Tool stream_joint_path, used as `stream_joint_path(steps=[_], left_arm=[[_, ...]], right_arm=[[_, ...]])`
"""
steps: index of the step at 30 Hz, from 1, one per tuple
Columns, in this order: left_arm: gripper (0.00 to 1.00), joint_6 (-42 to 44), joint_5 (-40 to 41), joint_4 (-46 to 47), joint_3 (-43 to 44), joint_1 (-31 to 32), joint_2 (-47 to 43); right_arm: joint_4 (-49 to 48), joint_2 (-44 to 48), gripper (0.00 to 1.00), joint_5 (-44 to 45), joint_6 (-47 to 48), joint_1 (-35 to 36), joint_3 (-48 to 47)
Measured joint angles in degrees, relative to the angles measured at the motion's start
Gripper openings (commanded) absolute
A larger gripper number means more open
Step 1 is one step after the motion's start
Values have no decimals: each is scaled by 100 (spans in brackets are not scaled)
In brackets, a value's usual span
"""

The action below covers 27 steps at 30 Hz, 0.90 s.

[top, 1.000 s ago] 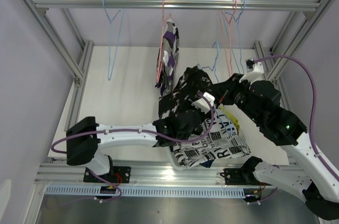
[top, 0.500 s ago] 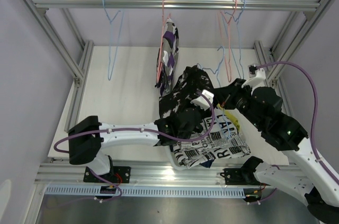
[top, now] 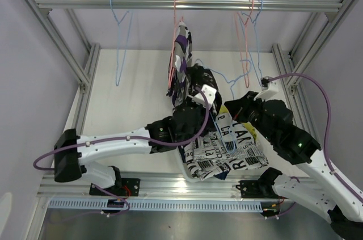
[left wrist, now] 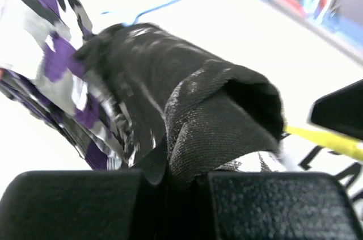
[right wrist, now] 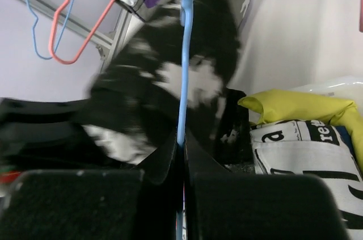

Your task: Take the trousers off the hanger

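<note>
The black-and-white splatter trousers, still draped on a blue hanger, will come to rest on top of the grey-white patterned trousers (top: 209, 130), where my left gripper needs to let go of them.
The black-and-white splatter trousers (top: 195, 81) are bunched between my two grippers, still draped on a blue hanger (top: 227, 78). My left gripper (top: 199, 99) is shut on a fold of their dark fabric (left wrist: 215, 109); the closed jaws (left wrist: 181, 175) pinch it. My right gripper (top: 231, 112) is shut on the blue hanger's wire (right wrist: 184, 75), with the splatter trousers (right wrist: 153, 92) just behind the wire. The purple-white-black trousers (top: 180, 61) hang on a pink hanger and show in the left wrist view (left wrist: 48, 61). The grey-white patterned trousers (top: 227, 158) and yellow trousers (top: 249, 133) lie piled at the near edge.
An empty blue hanger (top: 120, 41) hangs at the left of the top rail (top: 187, 3). Empty pink and blue hangers (top: 247, 36) hang at the right. Aluminium frame rails (top: 85, 81) run along both sides of the white table.
My left gripper has moved up and away toward the purple trousers, pulling the splatter trousers with it and uncovering more of the grey-white pair. My right gripper has shifted slightly left with the hanger.
</note>
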State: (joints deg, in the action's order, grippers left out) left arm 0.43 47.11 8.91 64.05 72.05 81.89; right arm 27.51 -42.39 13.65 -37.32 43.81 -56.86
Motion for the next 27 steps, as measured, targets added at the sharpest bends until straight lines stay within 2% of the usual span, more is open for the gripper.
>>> stream_joint_path(steps=[5,16,27], left_arm=[[0,-92,-85,-409,221,109,-551],[1,-151,-131,-704,256,380,-1840],[1,-229,-284,-1423,527,439,-2627]], right_arm=[[-179,-17,0,94,-24,0,291],[-428,-376,0,125,-66,2,518],[-706,-675,0,101,-87,11,717]])
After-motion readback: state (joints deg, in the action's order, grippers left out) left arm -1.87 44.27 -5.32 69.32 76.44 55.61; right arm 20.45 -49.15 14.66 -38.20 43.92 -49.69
